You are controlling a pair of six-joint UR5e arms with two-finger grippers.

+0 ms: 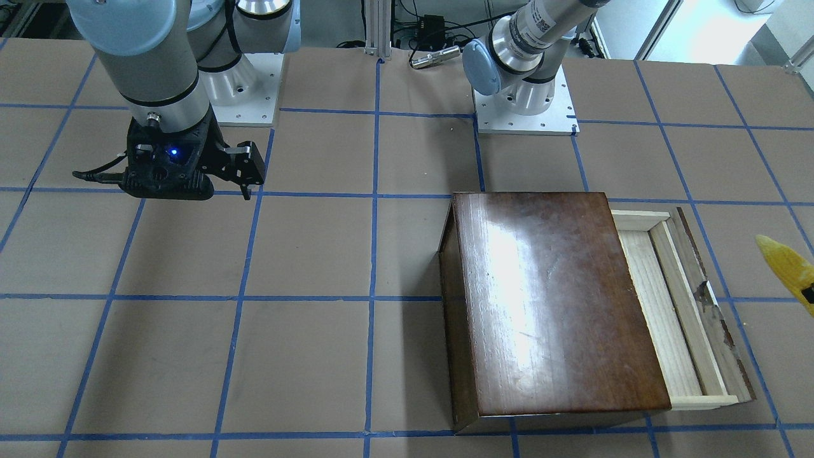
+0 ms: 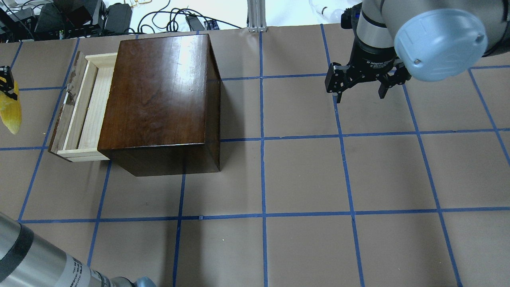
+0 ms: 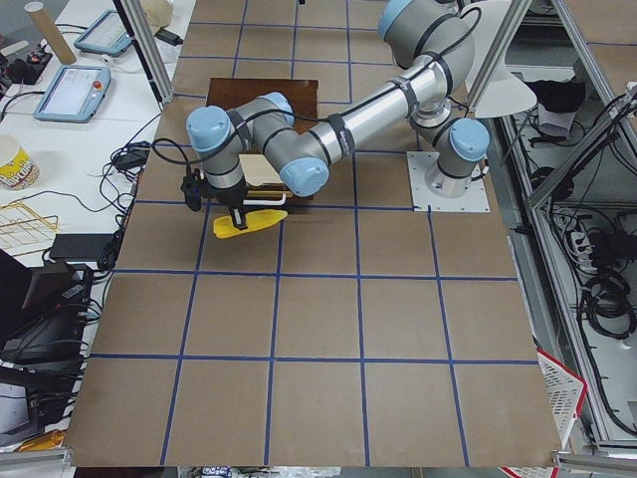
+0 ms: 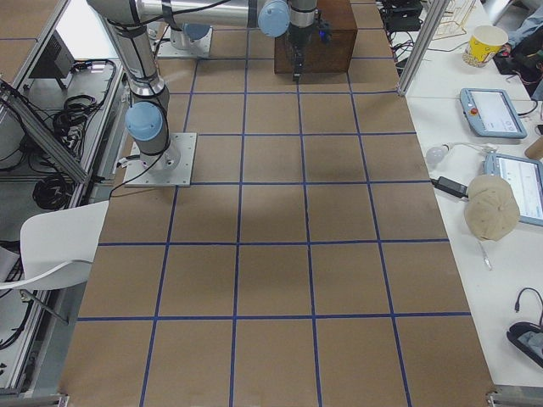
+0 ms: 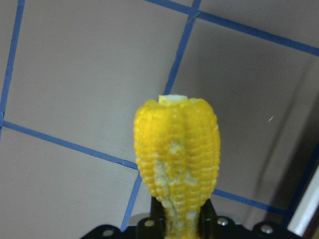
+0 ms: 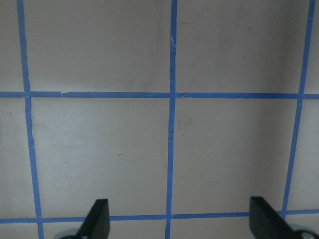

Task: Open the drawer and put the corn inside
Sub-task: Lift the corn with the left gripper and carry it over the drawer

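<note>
I will let go of the corn, now held above the table, with my left gripper inside the pale tray, midway (image 1: 669,309) along the front panel of the drawer.
The drawer (image 2: 81,113) is pulled partly out of the glossy dark-brown box (image 2: 159,95) and its pale tray is empty; it also shows in the front-facing view (image 1: 674,312). My left gripper (image 5: 182,221) is shut on the yellow corn (image 5: 177,169) and holds it above the table, beside the drawer's front panel and apart from it. The corn shows at the frame edge in the overhead view (image 2: 10,111) and in the front-facing view (image 1: 788,270). My right gripper (image 2: 360,89) is open and empty, far from the box, over the bare table.
The brown table (image 2: 303,175) has a blue tape grid. The arm bases (image 1: 524,105) stand at the robot's side. Cables and power bricks (image 2: 79,16) lie past the table's far edge behind the box.
</note>
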